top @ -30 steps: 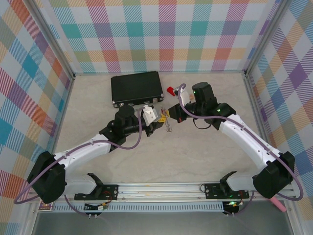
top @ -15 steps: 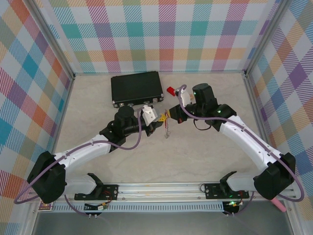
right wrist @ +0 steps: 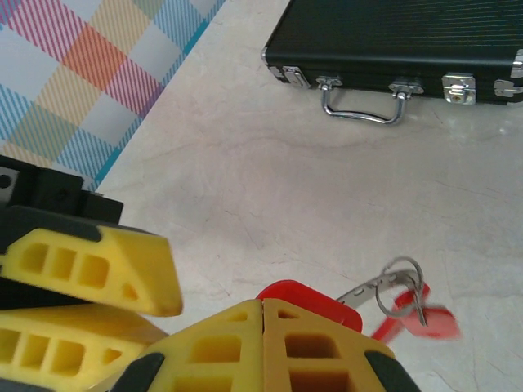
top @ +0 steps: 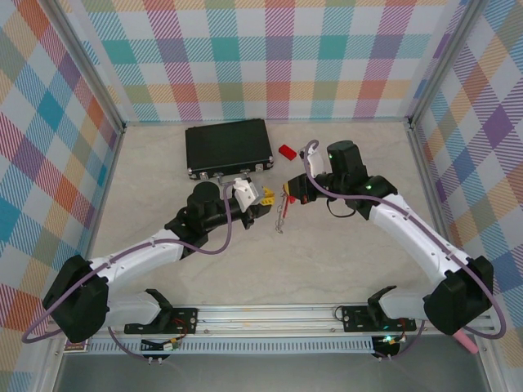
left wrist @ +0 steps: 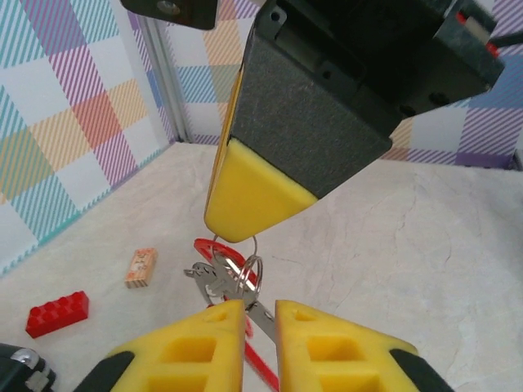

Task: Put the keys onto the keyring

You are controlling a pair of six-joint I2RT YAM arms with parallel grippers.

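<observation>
Only the end of a key blade lies by the left gripper's nearly shut fingers, so the robot's left gripper will open, reach closer and close on the dangling keyring (left wrist: 252, 276).
My right gripper (right wrist: 263, 304) (top: 288, 196) is shut on a metal ring, with the red head of a key (right wrist: 315, 300) just below it. That key's silver blade runs out to the keyring (right wrist: 400, 279) (left wrist: 250, 269), where another red-headed key (right wrist: 431, 320) hangs blurred. The bunch (top: 282, 214) dangles between the two grippers over the table's middle. My left gripper (left wrist: 260, 309) (top: 265, 206) stands just left of it, its yellow fingers a small gap apart. A key blade (left wrist: 263, 314) lies in that gap without being pinched. The right gripper's yellow fingertip (left wrist: 245, 204) hangs right above the ring.
A black case (top: 228, 147) (right wrist: 409, 33) with a metal handle (right wrist: 362, 108) lies at the back. To its right lie a red block (top: 287, 152) (left wrist: 57, 313) and a small wooden piece (left wrist: 140, 267). Plaid walls enclose the table on three sides.
The left gripper's fingers have parted off the key they pinched, and the left arm has drawn back slightly. The bunch now hangs from the right gripper alone.
</observation>
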